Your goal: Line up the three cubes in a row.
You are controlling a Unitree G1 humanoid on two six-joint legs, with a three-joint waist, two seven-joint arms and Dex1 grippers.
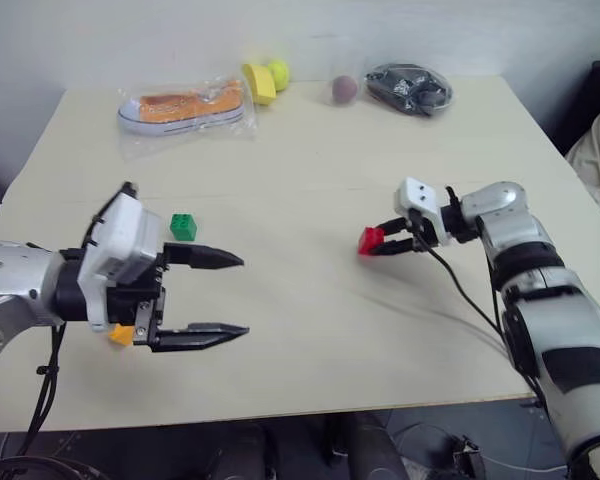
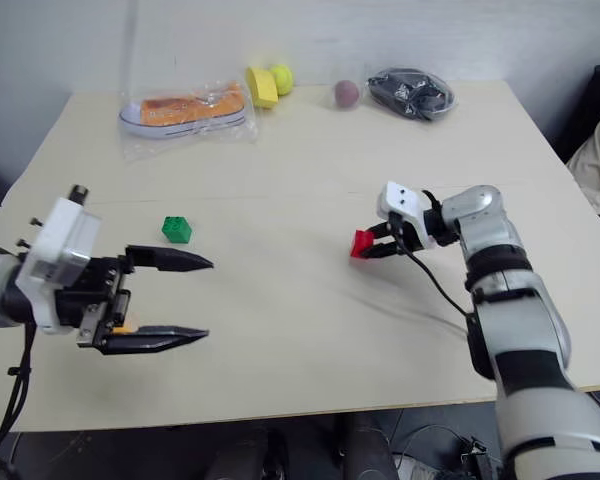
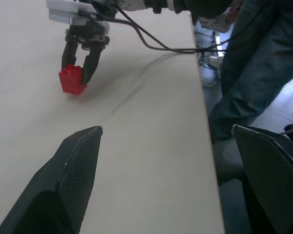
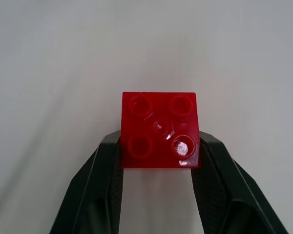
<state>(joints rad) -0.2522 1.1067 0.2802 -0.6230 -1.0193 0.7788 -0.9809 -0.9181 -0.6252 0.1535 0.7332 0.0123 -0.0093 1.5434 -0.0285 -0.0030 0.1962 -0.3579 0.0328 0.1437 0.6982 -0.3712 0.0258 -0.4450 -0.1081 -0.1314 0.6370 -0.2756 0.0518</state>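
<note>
Next, my right hand sets the red cube, now held a little above the tabletop, on bare table (image 1: 371, 334) toward the table's near edge, about level with the orange-yellow cube.
My right gripper (image 1: 382, 243) is shut on the red cube (image 1: 370, 240), right of the table's middle and a little above the tabletop. Its two black fingers squeeze the studded brick (image 4: 159, 129) from both sides. The green cube (image 1: 183, 227) lies on the table to the left, just beyond my left gripper (image 1: 244, 295). That gripper hovers open with nothing between its fingers (image 3: 73, 180) and points right toward the red cube (image 3: 71, 80). The orange-yellow cube (image 1: 122, 335) peeks out beneath the left hand, mostly hidden by it.
Along the far edge lie a bagged orange shoe (image 1: 185, 108), a yellow block, a yellow-green ball (image 1: 267, 78), a dark red ball (image 1: 344, 90) and a black bagged item (image 1: 410, 88). A person (image 3: 254, 63) is by the table's near edge (image 3: 205, 122).
</note>
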